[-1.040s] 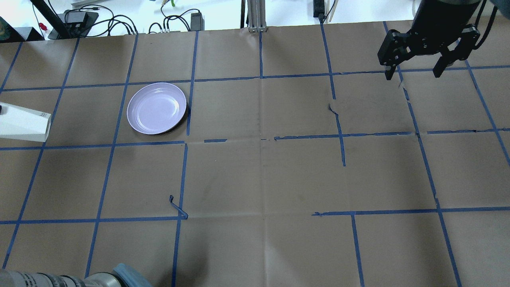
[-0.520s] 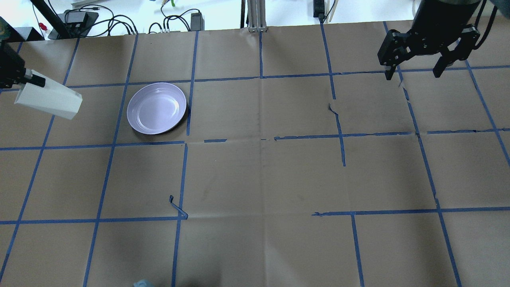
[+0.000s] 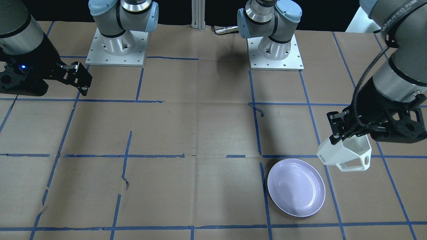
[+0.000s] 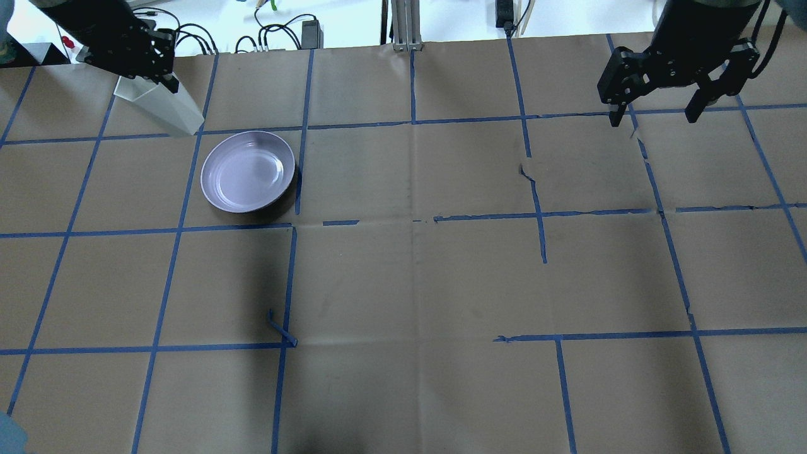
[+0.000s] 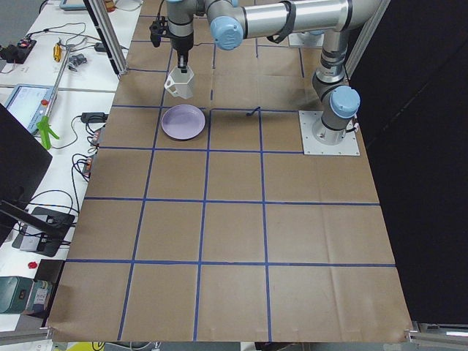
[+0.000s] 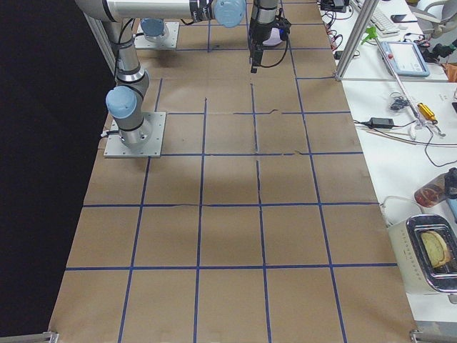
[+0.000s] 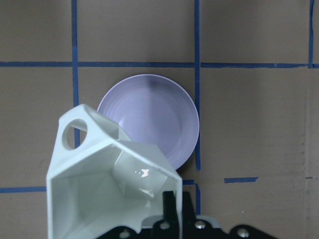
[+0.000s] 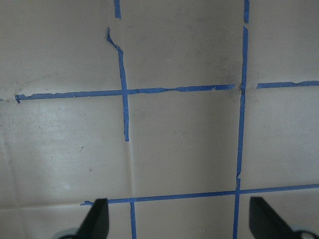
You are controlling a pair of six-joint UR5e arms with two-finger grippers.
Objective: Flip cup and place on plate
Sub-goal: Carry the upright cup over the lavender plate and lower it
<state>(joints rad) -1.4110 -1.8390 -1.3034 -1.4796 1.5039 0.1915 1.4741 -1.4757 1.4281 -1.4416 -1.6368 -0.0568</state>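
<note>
My left gripper should put the white cup down on the middle of the plate [image 3: 299,191] [image 7: 142,118]. The cup now hangs just beyond the plate's edge.
The white faceted cup [image 4: 161,110] hangs in the air in my left gripper [image 4: 165,83], which is shut on its rim. The cup is tilted, with its base down and its opening toward the wrist. It is just beyond the far left edge of the plate [image 4: 248,170], apart from it. The front view shows the cup [image 3: 347,155], plain white, above and right of the plate [image 3: 296,187]. The left wrist view shows the cup's inside [image 7: 109,189] with the plate [image 7: 159,114] below. My right gripper [image 4: 654,118] is open and empty at the far right, above bare paper [image 8: 180,219].
Brown paper with a blue tape grid covers the table [image 4: 416,284]. A loose tape curl [image 4: 280,328] sticks up nearer me. Cables and adapters [image 4: 277,34] and a metal post [image 4: 403,25] lie past the far edge. The arm bases [image 3: 115,45] stand at my side.
My left gripper has carried the cup from the table's left edge toward the far side and to the right, ending beside the plate. The right arm has not moved.
</note>
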